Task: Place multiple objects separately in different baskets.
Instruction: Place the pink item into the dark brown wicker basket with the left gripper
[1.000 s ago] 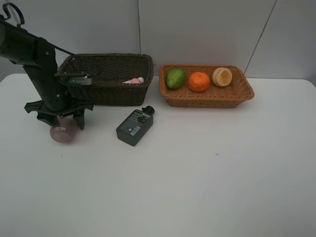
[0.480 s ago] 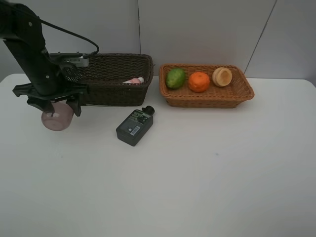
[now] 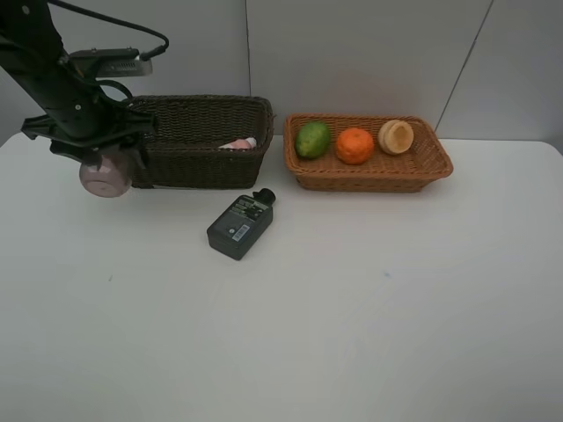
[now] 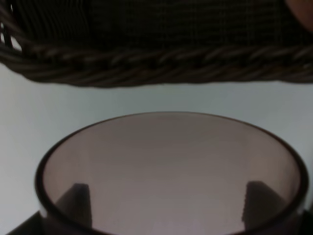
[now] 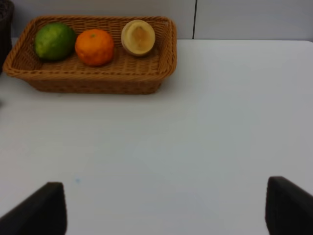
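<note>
Next, the left gripper sets the purple cup down in the dark brown basket's empty end [image 3: 157, 130], across from the pink white-capped bottle.
My left gripper [image 3: 98, 156] is shut on the translucent purple cup [image 3: 106, 176] and holds it above the table, just off the left end of the dark brown basket [image 3: 207, 163]. In the left wrist view the cup [image 4: 171, 161] fills the frame, its fingers [image 4: 76, 201] show through the wall, and the basket rim [image 4: 156, 63] lies beyond. A pink white-capped bottle [image 3: 239, 143] lies in that basket. The flat dark-green bottle [image 3: 239, 226] lies on the table. The orange-tan basket [image 3: 369, 178] holds the green fruit [image 3: 312, 139], orange [image 3: 354, 146] and peach fruit [image 3: 396, 136]. My right gripper [image 5: 166, 210] stands open.
The right wrist view shows the orange-tan basket [image 5: 93, 83] with its three fruits ahead over bare white table. A grey wall stands close behind both baskets. The left arm's cable loops above the dark basket's left end.
The left gripper has lifted the purple cup off the table and carried it up and back, level with the dark basket's left end. Nothing else moved.
</note>
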Controlling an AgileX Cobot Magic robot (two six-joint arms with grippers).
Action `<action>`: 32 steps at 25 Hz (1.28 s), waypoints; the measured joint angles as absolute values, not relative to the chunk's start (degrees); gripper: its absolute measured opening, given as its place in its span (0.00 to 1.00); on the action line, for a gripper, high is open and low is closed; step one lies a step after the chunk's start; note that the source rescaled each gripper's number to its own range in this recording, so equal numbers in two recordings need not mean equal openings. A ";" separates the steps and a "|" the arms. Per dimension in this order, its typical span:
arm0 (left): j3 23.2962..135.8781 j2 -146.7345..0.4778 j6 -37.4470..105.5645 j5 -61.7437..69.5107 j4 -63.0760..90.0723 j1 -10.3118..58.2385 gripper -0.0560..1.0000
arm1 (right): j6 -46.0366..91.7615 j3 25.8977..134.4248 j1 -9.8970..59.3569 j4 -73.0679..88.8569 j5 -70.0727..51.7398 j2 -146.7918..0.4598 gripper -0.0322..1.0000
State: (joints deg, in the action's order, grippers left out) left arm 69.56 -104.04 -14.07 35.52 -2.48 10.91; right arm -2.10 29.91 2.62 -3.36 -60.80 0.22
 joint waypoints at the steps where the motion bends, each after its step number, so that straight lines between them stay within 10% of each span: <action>1: 70.42 -104.04 -14.07 35.31 -2.48 10.91 0.34 | -2.10 29.91 2.62 -3.36 -60.80 0.22 0.83; 32: 85.17 -120.74 -14.01 6.69 -13.36 10.91 0.34 | -2.13 29.91 2.62 -3.36 -60.80 0.22 0.83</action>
